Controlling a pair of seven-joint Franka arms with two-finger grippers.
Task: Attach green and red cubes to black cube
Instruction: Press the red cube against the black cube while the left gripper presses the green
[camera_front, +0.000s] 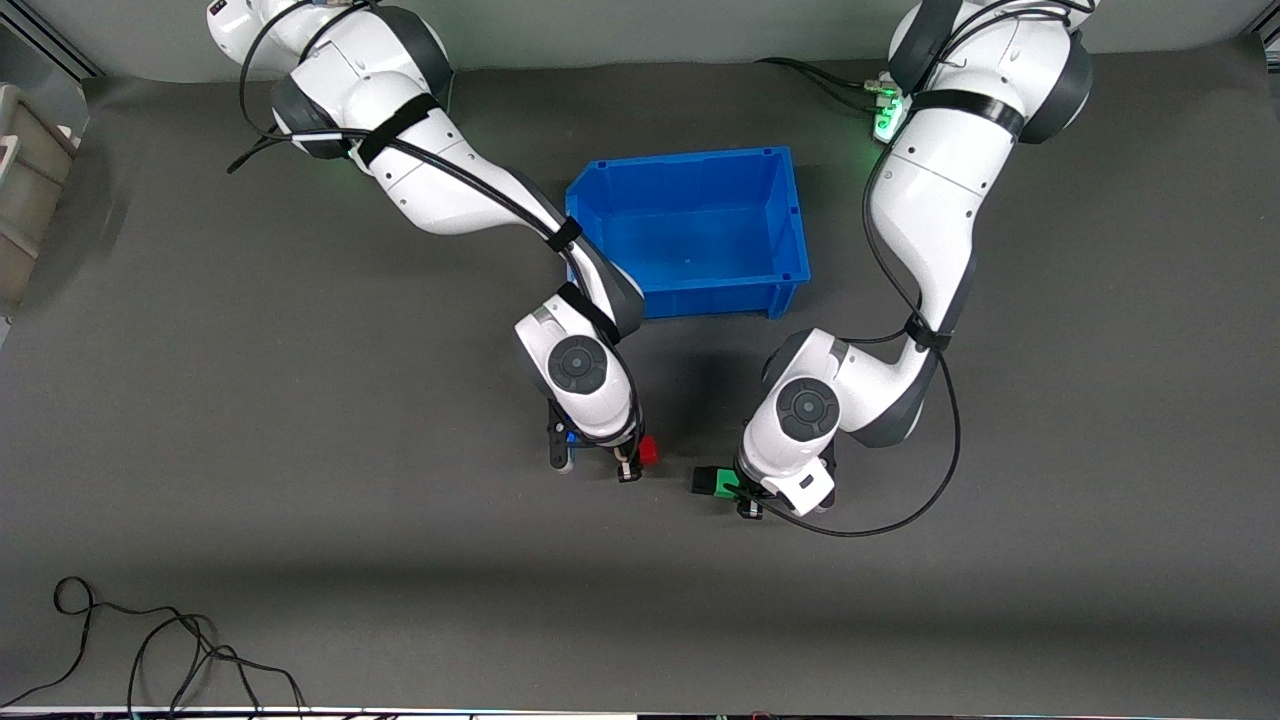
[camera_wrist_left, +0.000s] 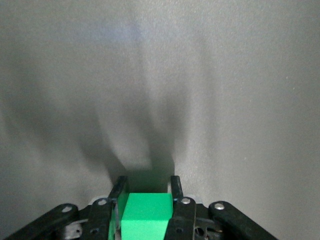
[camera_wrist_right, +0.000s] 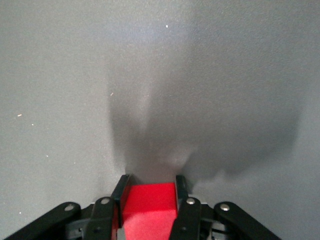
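The green cube will leave my left gripper in line with the red cube (camera_front: 687, 450), the black cube between them.
My right gripper (camera_front: 636, 460) is shut on the red cube (camera_front: 648, 450) and holds it just above the grey mat, nearer the front camera than the blue bin. In the right wrist view the red cube (camera_wrist_right: 149, 207) sits between the fingers of that gripper (camera_wrist_right: 151, 186). My left gripper (camera_front: 737, 490) is shut on the green cube (camera_front: 724, 484). The black cube (camera_front: 704, 480) sits against the green cube's side that faces the red cube, a short gap from it. In the left wrist view the green cube (camera_wrist_left: 146, 214) fills that gripper (camera_wrist_left: 147, 187); only dark shadow lies past it.
An empty blue bin (camera_front: 690, 160) stands on the mat between the two arms, farther from the front camera than both grippers. Loose black cables (camera_front: 150, 650) lie near the front edge at the right arm's end. A beige object (camera_front: 20, 180) sits at that same end.
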